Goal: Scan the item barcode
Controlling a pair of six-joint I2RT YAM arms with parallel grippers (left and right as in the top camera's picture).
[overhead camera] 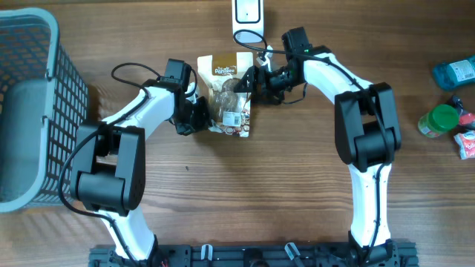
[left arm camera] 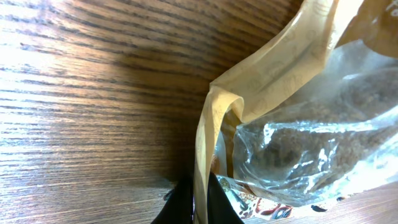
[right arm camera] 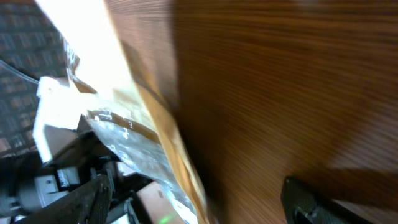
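Observation:
The robot's left gripper pinches only the thin tan seam of the bag, and it should keep hold of that edge while the right gripper closes, before it opens and lets go of the bag point(left arm camera: 231, 182).
The item point(overhead camera: 225, 90) is a tan snack bag with a clear window, lying in the middle of the wooden table. A white label point(overhead camera: 235, 117) shows near its lower end; I cannot read a barcode on it. My left gripper point(overhead camera: 195, 112) is shut on the bag's left edge, and in the left wrist view that tan seam point(left arm camera: 214, 124) is pinched between the black fingertips point(left arm camera: 180, 202). My right gripper point(overhead camera: 249, 81) stands open at the bag's upper right edge. In the right wrist view the bag's edge point(right arm camera: 177, 162) runs between its wide-apart fingers point(right arm camera: 311, 199).
A white scanner-like device point(overhead camera: 247, 15) stands at the table's far edge, just above the bag. A grey mesh basket point(overhead camera: 30, 104) fills the left side. At the right edge lie a blue bottle point(overhead camera: 454, 72), a green-lidded jar point(overhead camera: 439, 119) and a red packet point(overhead camera: 467, 142).

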